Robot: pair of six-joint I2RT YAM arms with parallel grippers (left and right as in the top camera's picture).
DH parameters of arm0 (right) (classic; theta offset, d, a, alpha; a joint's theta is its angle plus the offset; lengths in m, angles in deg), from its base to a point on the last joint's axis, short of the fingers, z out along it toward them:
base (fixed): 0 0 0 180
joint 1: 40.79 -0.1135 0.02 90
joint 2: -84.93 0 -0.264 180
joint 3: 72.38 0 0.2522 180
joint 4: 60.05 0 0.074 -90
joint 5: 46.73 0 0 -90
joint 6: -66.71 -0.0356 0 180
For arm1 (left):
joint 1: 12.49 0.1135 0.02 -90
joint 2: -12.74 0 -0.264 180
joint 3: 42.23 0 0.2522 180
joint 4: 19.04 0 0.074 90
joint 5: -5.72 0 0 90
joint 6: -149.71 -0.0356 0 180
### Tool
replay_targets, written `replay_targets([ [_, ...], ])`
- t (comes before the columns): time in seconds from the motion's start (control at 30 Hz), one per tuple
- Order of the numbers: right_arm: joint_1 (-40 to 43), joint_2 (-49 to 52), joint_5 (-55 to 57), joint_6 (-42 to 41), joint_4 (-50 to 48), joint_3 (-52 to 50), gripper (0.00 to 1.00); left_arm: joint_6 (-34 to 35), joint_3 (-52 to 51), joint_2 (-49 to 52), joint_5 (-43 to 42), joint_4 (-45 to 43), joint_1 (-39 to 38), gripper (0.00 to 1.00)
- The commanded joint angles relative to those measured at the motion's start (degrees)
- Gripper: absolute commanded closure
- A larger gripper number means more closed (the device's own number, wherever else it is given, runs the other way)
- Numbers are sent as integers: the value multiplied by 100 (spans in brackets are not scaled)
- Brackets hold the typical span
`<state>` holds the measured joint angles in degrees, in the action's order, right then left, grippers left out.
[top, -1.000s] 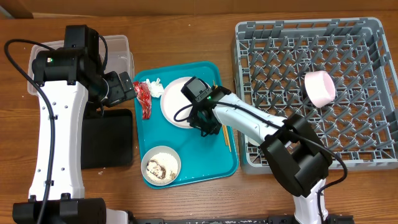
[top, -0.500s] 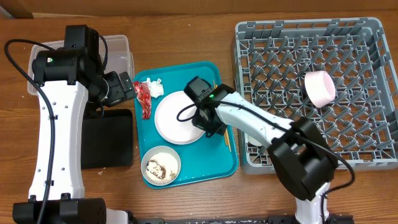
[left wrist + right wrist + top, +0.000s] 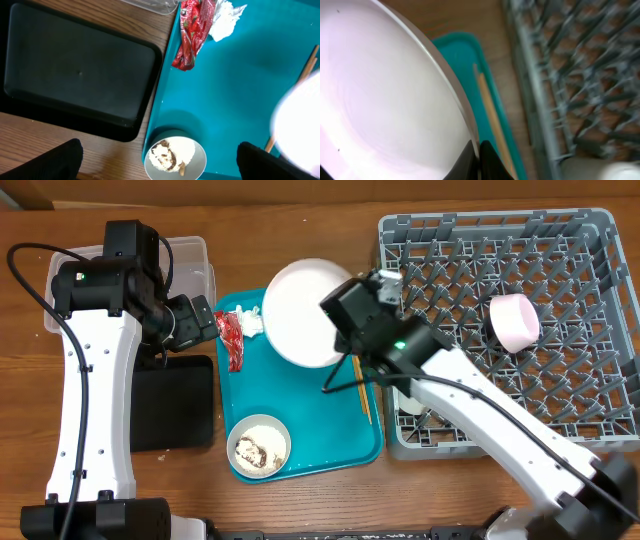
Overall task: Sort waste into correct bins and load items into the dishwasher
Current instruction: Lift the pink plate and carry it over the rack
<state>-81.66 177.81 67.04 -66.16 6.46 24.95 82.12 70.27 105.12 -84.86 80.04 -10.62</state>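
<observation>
The large pale plate, now tilted above the teal tray's far end, will go down from my right gripper behind the pink cup, near the grey dish rack's far edge (image 3: pixel 500 238).
My right gripper (image 3: pixel 345 332) (image 3: pixel 476 159) is shut on the rim of the large pale plate (image 3: pixel 303 310) (image 3: pixel 385 100) and holds it tilted above the teal tray's far end, near the grey dish rack (image 3: pixel 600 435). Chopsticks (image 3: pixel 360 395) (image 3: pixel 492 115) lie on the tray's right side. The red wrapper (image 3: pixel 230 340) (image 3: pixel 192 30) and white tissue (image 3: pixel 252 326) (image 3: pixel 225 20) lie at the tray's far left. The off-white bowl (image 3: pixel 259 446) (image 3: pixel 175 155) holds rice with a brown lump. My left gripper (image 3: pixel 200 320) (image 3: pixel 160 150) is open and empty above the tray's left edge.
The teal tray (image 3: pixel 340 435) sits mid-table. A clear tub (image 3: pixel 195 260) and a black tray (image 3: pixel 175 405) (image 3: pixel 75 65) stand to its left. A pink cup (image 3: pixel 514 320) and a white cup (image 3: pixel 408 400) sit in the rack.
My right gripper has lifted the plate off the teal tray and carried it up and away toward the rack. The left arm has not moved.
</observation>
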Motion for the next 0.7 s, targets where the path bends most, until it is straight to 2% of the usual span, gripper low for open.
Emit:
replay_targets([
  [0.0,13,-560,1856,289,59,20,96,94,74,22,79,-9,-2,0],
  [0.2,278,-723,4485,286,514,7,96,94,74,22,79,-9,-2,0],
  [0.27,516,-699,4841,286,621,4,96,94,74,22,79,-9,-2,0],
  [0.47,1692,-660,4671,284,636,2,96,94,74,22,79,-9,-2,0],
  [0.57,2277,-592,4048,295,619,2,96,94,74,22,79,-9,-2,0],
  [0.67,2566,-393,3578,645,645,2,96,94,74,22,79,-9,-2,0],
])
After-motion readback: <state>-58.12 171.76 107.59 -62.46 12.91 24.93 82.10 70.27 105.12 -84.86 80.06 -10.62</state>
